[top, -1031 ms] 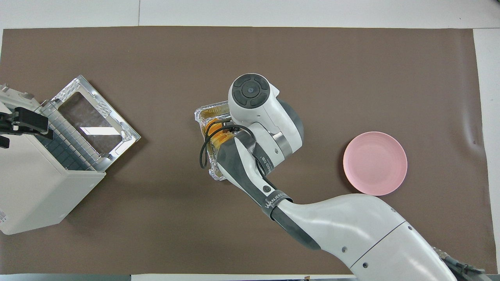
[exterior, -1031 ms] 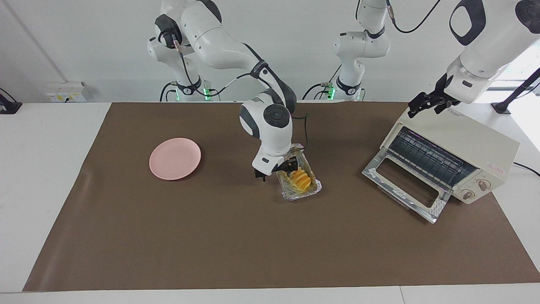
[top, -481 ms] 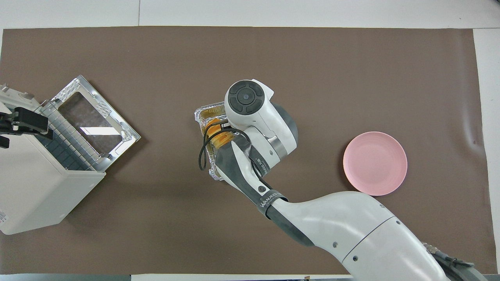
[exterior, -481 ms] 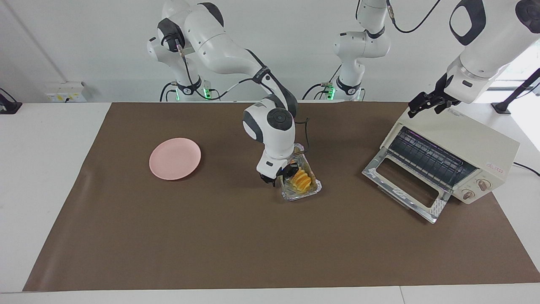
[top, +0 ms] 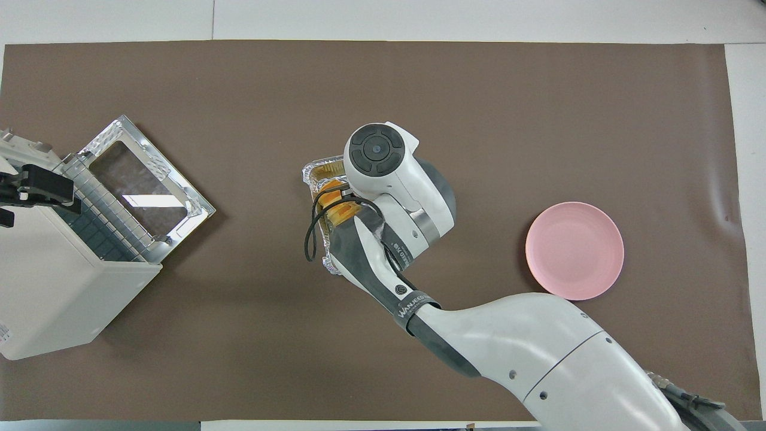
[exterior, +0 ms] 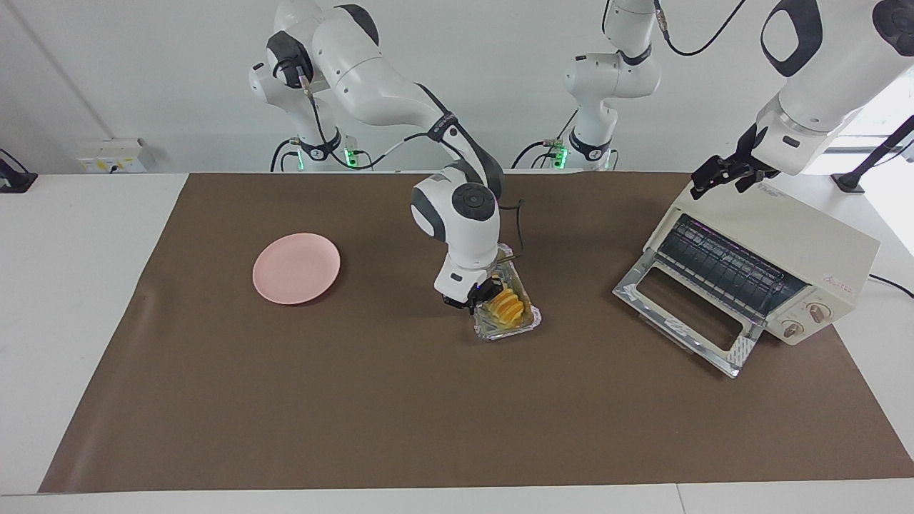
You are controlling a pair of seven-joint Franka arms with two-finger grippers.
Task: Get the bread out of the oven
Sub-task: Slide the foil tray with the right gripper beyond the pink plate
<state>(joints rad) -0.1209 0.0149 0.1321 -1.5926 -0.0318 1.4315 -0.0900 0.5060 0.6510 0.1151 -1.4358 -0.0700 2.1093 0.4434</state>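
Note:
Next, my right gripper sets the foil tray with the bread free on the brown mat (top: 562,132) just past the pink plate.
The bread (exterior: 508,305), a golden ridged loaf, lies in a crinkled foil tray (exterior: 518,328) on the brown mat, mid-table. In the overhead view the bread (top: 331,206) and the tray (top: 323,164) show partly under the right wrist. My right gripper (exterior: 477,294) is down at the tray, closed on its side rim. The cream oven (exterior: 807,243) stands at the left arm's end with its glass door (exterior: 689,307) folded down and its rack bare. My left gripper (exterior: 710,178) is at the oven's top corner, also seen from overhead (top: 42,188).
A round pink plate (exterior: 296,268) lies on the mat toward the right arm's end, also seen from overhead (top: 574,250). The open oven door (top: 140,191) juts out over the mat toward the tray. The brown mat (exterior: 357,414) covers most of the table.
My right gripper has come down, turned a little and closed on the tray's side rim. The foil tray has shifted slightly. The left arm has not moved.

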